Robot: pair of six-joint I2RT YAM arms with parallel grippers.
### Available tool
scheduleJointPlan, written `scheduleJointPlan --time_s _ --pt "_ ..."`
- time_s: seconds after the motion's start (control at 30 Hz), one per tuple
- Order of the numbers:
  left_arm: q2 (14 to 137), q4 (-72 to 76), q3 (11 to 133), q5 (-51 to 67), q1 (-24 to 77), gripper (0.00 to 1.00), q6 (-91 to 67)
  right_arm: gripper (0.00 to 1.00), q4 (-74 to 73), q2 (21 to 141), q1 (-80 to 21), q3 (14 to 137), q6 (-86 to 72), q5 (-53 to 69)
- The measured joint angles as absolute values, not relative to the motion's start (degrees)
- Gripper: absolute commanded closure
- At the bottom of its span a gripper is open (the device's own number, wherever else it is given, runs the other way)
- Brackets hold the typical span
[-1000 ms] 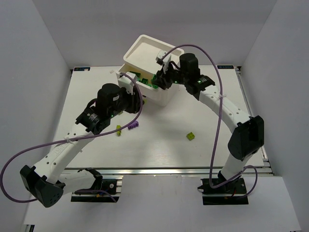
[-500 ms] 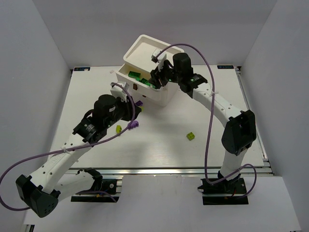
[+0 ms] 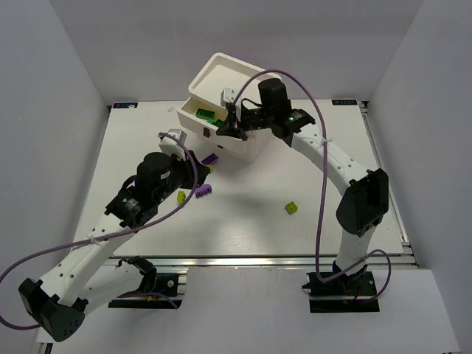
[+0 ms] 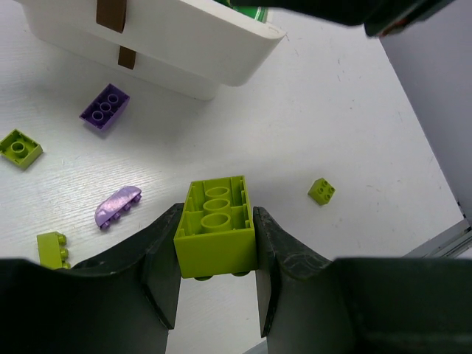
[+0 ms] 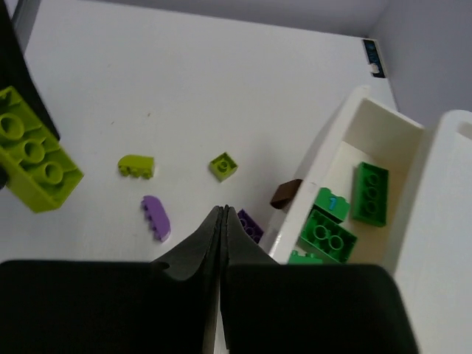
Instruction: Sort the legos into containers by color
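My left gripper is to set down the lime lego next. It will go beside the curved purple lego [image 3: 232, 199], on the side facing the small lime cube.
My left gripper [image 4: 217, 254] is shut on a lime lego [image 4: 215, 236], held underside up above the table. The white chest [image 3: 237, 140] stands at the back, the top drawer [image 5: 402, 136] pulled out with green legos [image 5: 369, 193] inside. The right gripper [image 5: 223, 210] is shut and empty, hovering at that drawer's front by the brown pull [image 5: 286, 193]; in the top view the right gripper [image 3: 223, 130] points left. Loose on the table are a purple lego [image 4: 105, 105], a curved purple one [image 4: 118, 205], lime pieces [image 4: 20, 147] [image 4: 51, 249] and a small lime cube [image 3: 292, 208].
The chest's recessed tray top [image 3: 221, 74] sits behind the right wrist. Only the right arm crowds the chest's right front corner. Grey walls enclose the table at the sides and back, and a metal rail [image 3: 258, 259] runs along its near edge.
My left arm has drawn back from the open drawer toward the near left, the lime lego still in its jaws. The right gripper has swung left across the drawer front and shut.
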State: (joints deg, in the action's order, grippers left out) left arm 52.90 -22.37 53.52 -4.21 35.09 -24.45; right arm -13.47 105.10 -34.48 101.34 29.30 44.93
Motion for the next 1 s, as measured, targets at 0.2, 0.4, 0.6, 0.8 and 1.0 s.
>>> scheduleJointPlan --time_s 0.2,0.4,0.6,0.8,1.0 --pt "49.0 -22.7 51.7 -5.6 35.1 1.0 -26.7 1.0 -21.1 110.8 -38.1 108.0 35.6 40.2" --pt "47.0 -23.2 49.6 -5.8 35.1 1.0 -28.6 1.0 -21.7 116.7 -41.2 109.9 36.6 25.1" --pt "47.0 -23.6 49.4 -6.2 35.1 1.0 -29.0 1.0 -20.4 118.6 -44.5 111.3 36.6 11.0" --pt "47.0 -23.5 49.4 -6.3 35.1 1.0 -29.0 1.0 -16.3 118.8 -45.4 111.2 37.7 -2.0" --pt "47.1 -23.5 49.3 -6.5 35.1 1.0 -29.0 1.0 -11.7 119.7 -44.2 110.7 40.9 -13.1"
